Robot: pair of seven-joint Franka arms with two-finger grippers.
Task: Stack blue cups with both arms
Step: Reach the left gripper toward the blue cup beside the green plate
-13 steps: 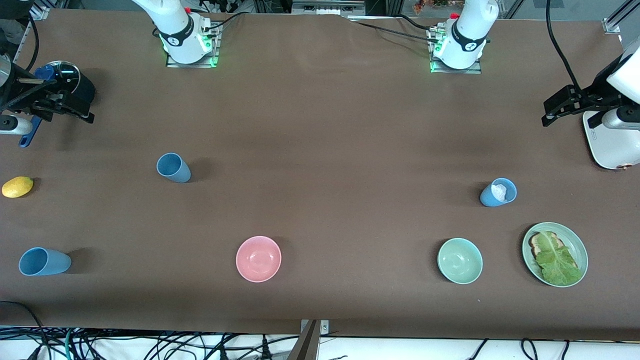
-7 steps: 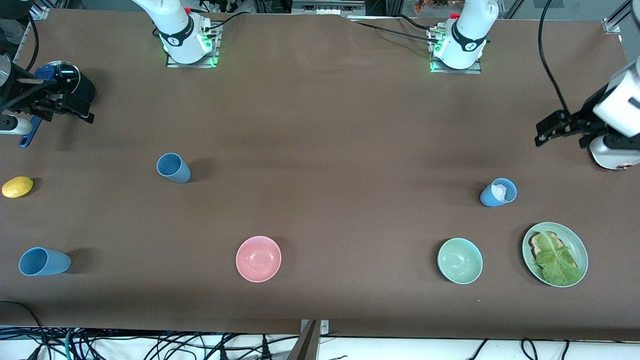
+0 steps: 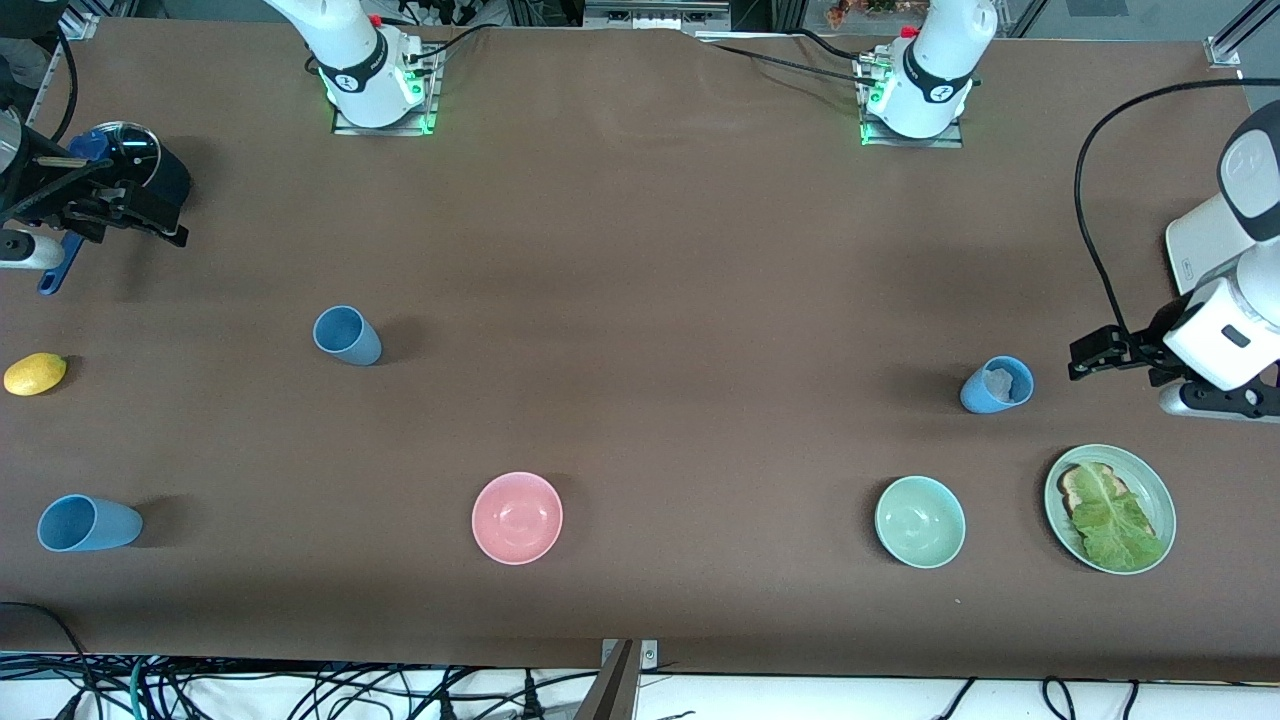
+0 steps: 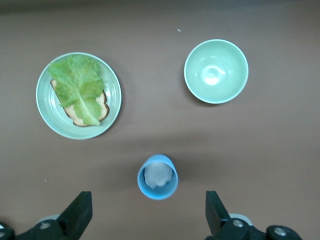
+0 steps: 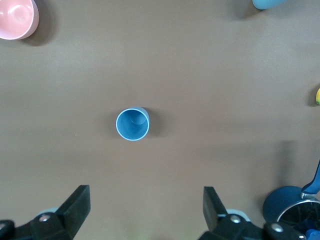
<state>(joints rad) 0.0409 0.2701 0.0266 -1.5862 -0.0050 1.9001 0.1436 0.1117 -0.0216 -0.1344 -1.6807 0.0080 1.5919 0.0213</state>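
My left gripper is to close on the cup's rim [image 3: 1027, 398] [image 4: 139, 183] on the green plate's side and take the light-blue cup that holds something white.
Three light-blue cups stand on the brown table. One cup [image 3: 347, 335] is toward the right arm's end and shows in the right wrist view [image 5: 132, 124]. A second cup [image 3: 88, 523] is nearer the front camera at that same end. The third cup [image 3: 997, 385] holds something white and shows in the left wrist view [image 4: 157, 176]. My left gripper [image 3: 1090, 355] is open and empty, in the air beside the third cup, toward the left arm's end; in its own view [image 4: 147, 215] the cup sits just ahead of the jaws. My right gripper [image 3: 165, 225] [image 5: 145, 205] is open and empty, waiting near the saucepan.
A pink bowl [image 3: 517, 517], a pale-green bowl [image 3: 920, 521] and a green plate [image 3: 1160, 500] with toast and lettuce lie nearer the front camera. A lemon [image 3: 35, 373] and a dark-blue lidded saucepan [image 3: 140, 160] are at the right arm's end. A white object [image 3: 1195, 245] is at the left arm's end.
My left arm has swung toward the front camera and come down beside the cup with the white filling. The right arm and the cups have not moved.
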